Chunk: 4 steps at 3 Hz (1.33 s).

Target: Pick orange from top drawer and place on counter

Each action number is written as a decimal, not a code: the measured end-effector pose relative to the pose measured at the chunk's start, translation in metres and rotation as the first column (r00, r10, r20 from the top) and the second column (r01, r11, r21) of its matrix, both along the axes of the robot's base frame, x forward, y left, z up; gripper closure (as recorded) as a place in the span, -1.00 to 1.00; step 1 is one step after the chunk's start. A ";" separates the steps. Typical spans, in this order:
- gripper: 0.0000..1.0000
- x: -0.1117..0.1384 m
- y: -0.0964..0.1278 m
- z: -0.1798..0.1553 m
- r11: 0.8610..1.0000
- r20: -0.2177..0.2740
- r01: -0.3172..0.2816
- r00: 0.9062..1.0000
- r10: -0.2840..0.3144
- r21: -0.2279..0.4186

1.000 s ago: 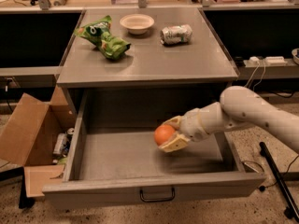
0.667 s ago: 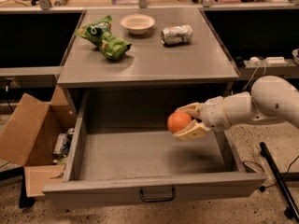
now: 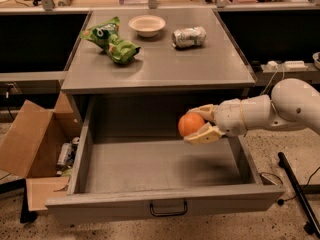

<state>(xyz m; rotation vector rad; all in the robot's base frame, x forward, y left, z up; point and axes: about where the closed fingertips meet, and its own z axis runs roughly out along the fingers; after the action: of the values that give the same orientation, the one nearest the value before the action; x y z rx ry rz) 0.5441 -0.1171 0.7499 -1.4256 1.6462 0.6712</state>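
Next, I let the orange go on the grey counter (image 3: 182,53) just in front of the crushed silvery can.
My gripper (image 3: 196,125) is shut on the orange (image 3: 190,124), a small bright-orange ball. It holds the orange in the air above the open top drawer (image 3: 160,166), near the drawer's back right, just below the level of the counter's front edge. The white arm reaches in from the right. The drawer is pulled fully out, and its floor shows nothing lying on it. Its front panel carries a thin dark handle (image 3: 168,209). The grey counter (image 3: 165,64) lies above and behind the gripper.
On the counter stand a white bowl (image 3: 147,25), a crushed silvery can (image 3: 189,37) and a green snack bag (image 3: 111,40). An open cardboard box (image 3: 35,144) sits on the floor left of the drawer. A dark pole (image 3: 297,189) lies on the floor at right.
The gripper has lifted the orange up from near the drawer floor and moved it a little to the right, now hanging just under the counter edge.
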 end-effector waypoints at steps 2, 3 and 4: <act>1.00 0.052 0.004 0.099 0.996 0.192 0.016 0.981 -0.033 0.088; 1.00 0.079 0.008 0.138 0.994 0.253 0.043 0.965 -0.067 0.101; 1.00 0.113 0.008 0.146 0.983 0.245 0.110 0.959 -0.143 0.145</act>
<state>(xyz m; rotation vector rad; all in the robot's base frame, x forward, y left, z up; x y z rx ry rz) 0.6574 -0.1089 0.8962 -1.2450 1.4513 0.4905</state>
